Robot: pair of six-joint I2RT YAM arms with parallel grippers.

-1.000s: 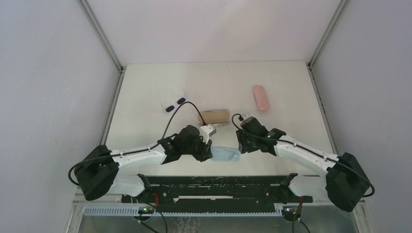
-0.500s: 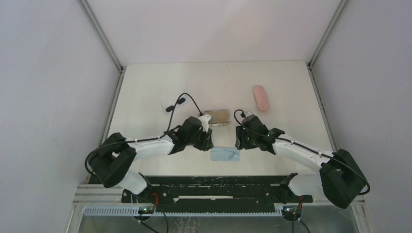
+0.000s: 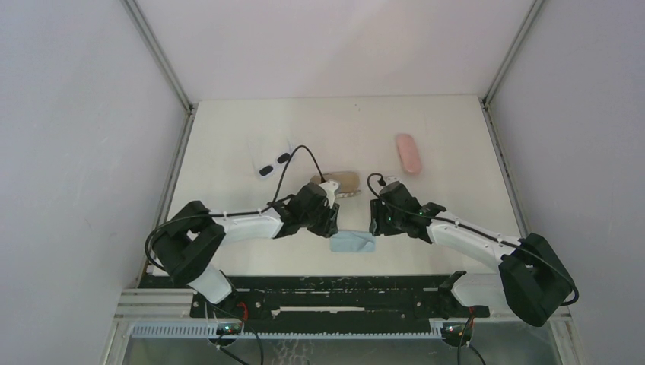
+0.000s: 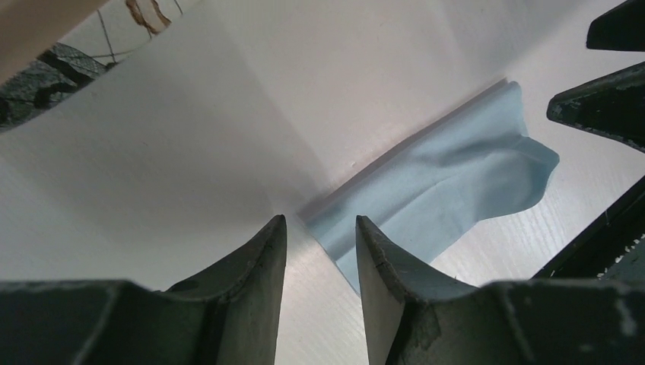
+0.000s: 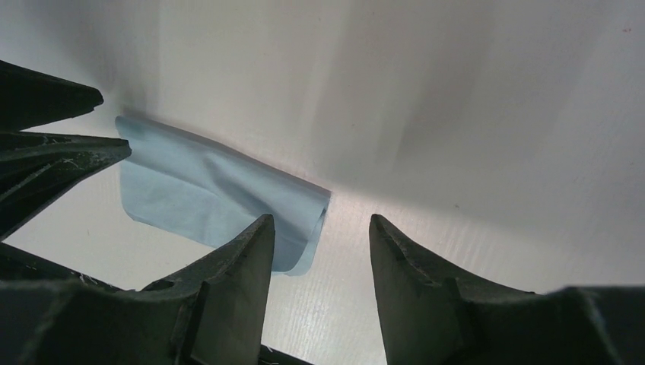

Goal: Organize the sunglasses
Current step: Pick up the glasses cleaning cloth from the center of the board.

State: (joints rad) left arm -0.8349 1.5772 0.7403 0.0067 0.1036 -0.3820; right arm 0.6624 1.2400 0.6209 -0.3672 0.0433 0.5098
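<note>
The light-blue cloth lies with one end by each of my open grippers, so next my left gripper should pinch the corner [image 4: 318,224] at its end, and then my right gripper should pinch the other end so that both can lift it.
The white-framed sunglasses [image 3: 274,162] with small dark lenses lie at the far left of the table. Something with thin lines [image 4: 42,72] shows beside a tan case [image 3: 339,182]; I cannot tell more of it. My left gripper [image 3: 328,226] is open with a narrow gap and empty, low over the table just left of a folded light-blue cloth [image 3: 352,242]. In the left wrist view its jaws [image 4: 319,222] frame the cloth's corner [image 4: 449,175]. My right gripper [image 3: 376,227] is open and empty at the cloth's right end [image 5: 213,201]; its jaws [image 5: 321,220] stand on either side of the cloth's edge.
A pink oval case [image 3: 408,153] lies at the far right. The tan case sits just beyond both grippers. The two grippers face each other across the cloth, each one's fingers [image 5: 46,99] showing in the other's wrist view. Grey walls close in both sides.
My left gripper has moved slightly away from the base and to the right, staying near the cloth's left edge. The right gripper has shifted slightly. The cloth lies free.
</note>
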